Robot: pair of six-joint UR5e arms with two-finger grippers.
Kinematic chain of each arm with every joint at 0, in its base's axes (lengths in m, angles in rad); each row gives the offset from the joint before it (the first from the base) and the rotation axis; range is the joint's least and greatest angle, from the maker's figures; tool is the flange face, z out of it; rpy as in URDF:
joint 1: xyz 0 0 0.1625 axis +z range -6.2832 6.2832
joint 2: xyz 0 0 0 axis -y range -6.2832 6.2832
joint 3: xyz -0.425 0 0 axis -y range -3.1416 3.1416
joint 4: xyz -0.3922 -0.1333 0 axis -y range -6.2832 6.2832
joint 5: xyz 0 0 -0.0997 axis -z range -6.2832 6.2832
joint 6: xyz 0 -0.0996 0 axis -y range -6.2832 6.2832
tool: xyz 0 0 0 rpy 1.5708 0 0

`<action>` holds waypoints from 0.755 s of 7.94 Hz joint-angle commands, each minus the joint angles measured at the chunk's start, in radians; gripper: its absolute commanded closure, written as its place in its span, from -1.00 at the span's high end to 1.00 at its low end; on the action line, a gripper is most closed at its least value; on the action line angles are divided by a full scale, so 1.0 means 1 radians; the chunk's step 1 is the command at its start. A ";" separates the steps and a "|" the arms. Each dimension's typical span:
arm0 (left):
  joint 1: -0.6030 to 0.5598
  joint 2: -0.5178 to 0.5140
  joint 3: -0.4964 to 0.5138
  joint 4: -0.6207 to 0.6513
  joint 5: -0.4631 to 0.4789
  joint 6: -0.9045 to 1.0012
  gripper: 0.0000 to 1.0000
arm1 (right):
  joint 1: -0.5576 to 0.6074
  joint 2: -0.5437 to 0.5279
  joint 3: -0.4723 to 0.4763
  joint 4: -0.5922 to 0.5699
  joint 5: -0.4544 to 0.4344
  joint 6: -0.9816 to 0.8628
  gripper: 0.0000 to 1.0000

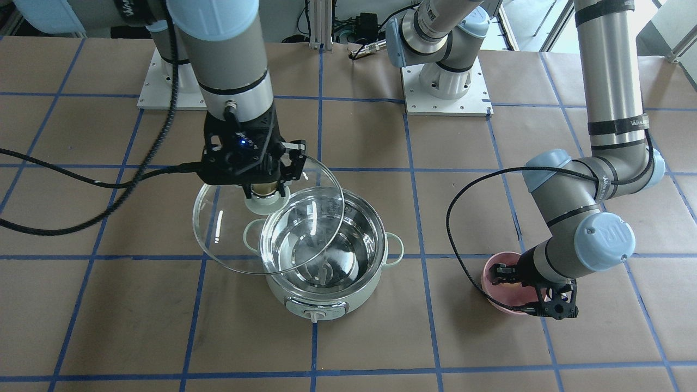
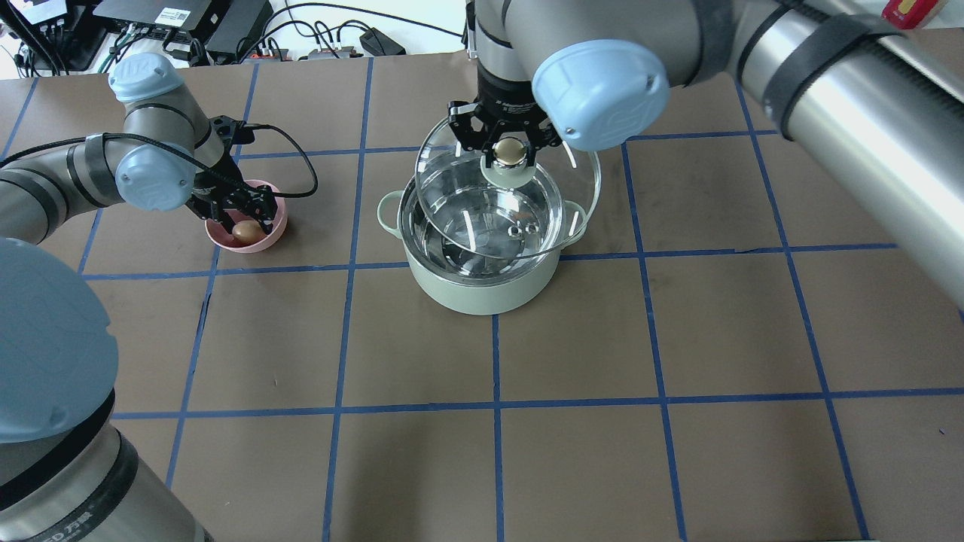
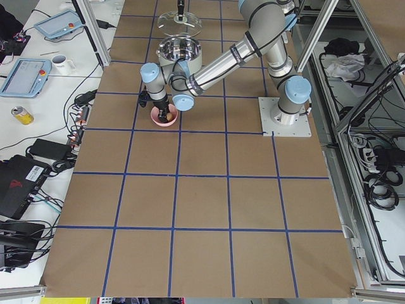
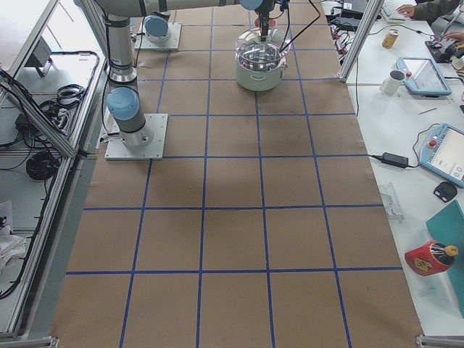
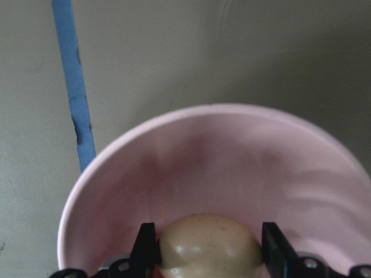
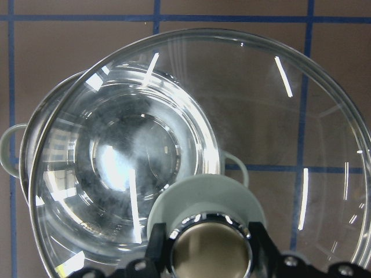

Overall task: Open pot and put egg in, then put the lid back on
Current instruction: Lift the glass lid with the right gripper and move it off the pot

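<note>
Next, the left gripper releases the tan egg on the pot's steel bottom [image 1: 320,228], beside the pot's side that faces the arm bases.
The mint-green pot [image 2: 482,290] stands open at the table's middle, its steel inside bare; it also shows in the front view [image 1: 326,296]. My right gripper [image 2: 510,150] is shut on the beige knob of the glass lid [image 2: 572,165] and holds it tilted above the pot's rim, partly overlapping it [image 6: 290,145]. The tan egg [image 2: 245,232] lies in a pink bowl [image 2: 273,226]. My left gripper [image 5: 208,250] reaches into the bowl, and its fingers [image 5: 146,249] press both sides of the egg [image 5: 210,243].
The pink bowl [image 1: 509,307] sits a tile to the pot's left on my side. The left arm's black cable [image 1: 452,228] loops over the table beside it. The arm base plates [image 1: 446,92] stand at the robot's edge. Brown paper with blue tape lines covers the table.
</note>
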 commanded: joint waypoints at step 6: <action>-0.130 0.258 0.021 -0.074 -0.052 -0.095 0.02 | -0.171 -0.143 0.033 0.188 -0.075 -0.275 -1.00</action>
